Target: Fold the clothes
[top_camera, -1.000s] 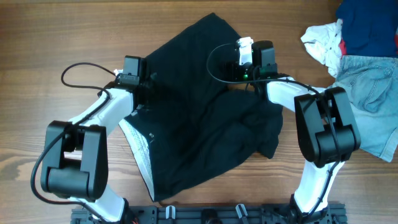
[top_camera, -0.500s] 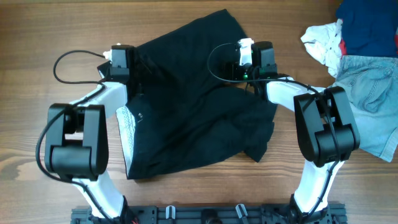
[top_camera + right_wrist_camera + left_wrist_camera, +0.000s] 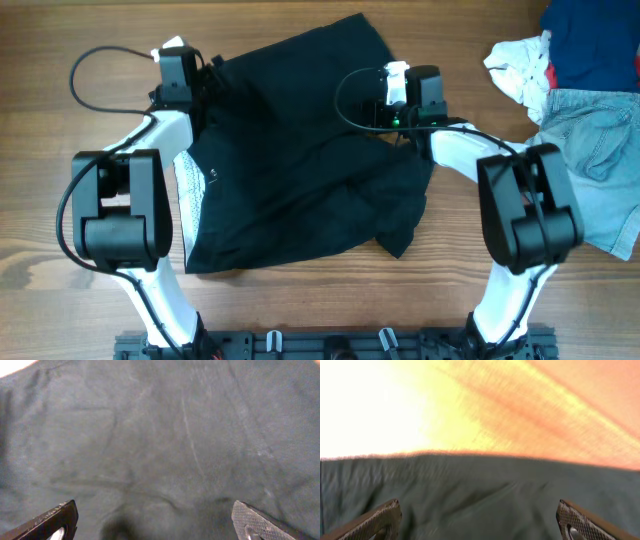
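Note:
The robot's right gripper needs to next move to the end of the near leg (image 3: 415, 209) of the black garment, opposite the waistband, and close there.
The black garment (image 3: 300, 170) lies spread and wrinkled across the middle of the wooden table, its pale grey waistband lining (image 3: 186, 195) showing along the left edge. My left gripper (image 3: 190, 80) is at the garment's far left corner. In the left wrist view its fingers (image 3: 477, 522) are wide apart over black fabric (image 3: 480, 485), near the cloth's edge. My right gripper (image 3: 400, 95) is over the garment's far right part. Its fingers (image 3: 155, 522) are also wide apart, with black fabric (image 3: 165, 435) filling the view.
At the far right lie a white cloth (image 3: 518, 68), a navy garment (image 3: 590, 45) and light blue denim shorts (image 3: 595, 150). Bare wooden table (image 3: 60, 200) shows left of the garment and along its front.
My left gripper has moved left and away from me. The garment's left side and bottom edge have shifted left with it, spreading flatter. The right arm has barely moved.

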Tool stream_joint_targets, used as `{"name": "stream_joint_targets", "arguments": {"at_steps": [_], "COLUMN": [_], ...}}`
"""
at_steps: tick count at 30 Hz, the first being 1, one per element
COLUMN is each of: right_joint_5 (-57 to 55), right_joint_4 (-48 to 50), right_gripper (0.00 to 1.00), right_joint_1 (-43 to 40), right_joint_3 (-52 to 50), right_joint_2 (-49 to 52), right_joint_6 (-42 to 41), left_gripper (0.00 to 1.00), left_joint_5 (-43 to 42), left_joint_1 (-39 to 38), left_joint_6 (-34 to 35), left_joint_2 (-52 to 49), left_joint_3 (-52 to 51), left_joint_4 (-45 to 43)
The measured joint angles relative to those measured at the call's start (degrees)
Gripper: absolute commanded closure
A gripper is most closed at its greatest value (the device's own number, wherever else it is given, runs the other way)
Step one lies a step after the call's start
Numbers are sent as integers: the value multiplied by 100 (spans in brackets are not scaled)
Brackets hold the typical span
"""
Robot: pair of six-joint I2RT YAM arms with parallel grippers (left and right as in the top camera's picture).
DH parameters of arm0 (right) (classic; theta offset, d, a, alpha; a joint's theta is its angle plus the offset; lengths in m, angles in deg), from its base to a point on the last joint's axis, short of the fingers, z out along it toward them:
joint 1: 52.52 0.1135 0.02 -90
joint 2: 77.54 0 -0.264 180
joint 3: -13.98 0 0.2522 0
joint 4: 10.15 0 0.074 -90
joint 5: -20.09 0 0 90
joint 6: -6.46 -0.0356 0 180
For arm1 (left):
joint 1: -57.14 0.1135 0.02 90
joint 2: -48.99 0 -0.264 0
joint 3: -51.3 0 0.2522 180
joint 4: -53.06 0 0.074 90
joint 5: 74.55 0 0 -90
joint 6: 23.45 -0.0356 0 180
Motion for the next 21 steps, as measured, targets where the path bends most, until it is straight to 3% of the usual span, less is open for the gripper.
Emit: {"name": "stream_joint_targets", "arguments": {"at_steps": [4, 12, 17, 21], "right_joint_5": [0, 2, 2, 2], "right_joint_4": [-667, -3300, -5519, -6579], "right_gripper": [0, 0, 0, 0], "right_joint_1": [0, 0, 0, 0], "right_joint_3": [-11, 55, 57, -61], "right_joint_2": [-994, -3397, -4070, -4127], "right_joint_6": [-9, -223, -496, -780], "left_gripper": [0, 0, 0, 0], "left_joint_5": [-175, -743, -964, -846], "left_joint_1": [0, -2, -76, -404], "left_joint_6": [-79, -101, -70, 358], "left_joint_2": [0, 341, 1440, 2223], "left_joint_3": [597, 1982, 2111, 2197], "left_joint_4": [907, 5097, 7104, 8367]}}
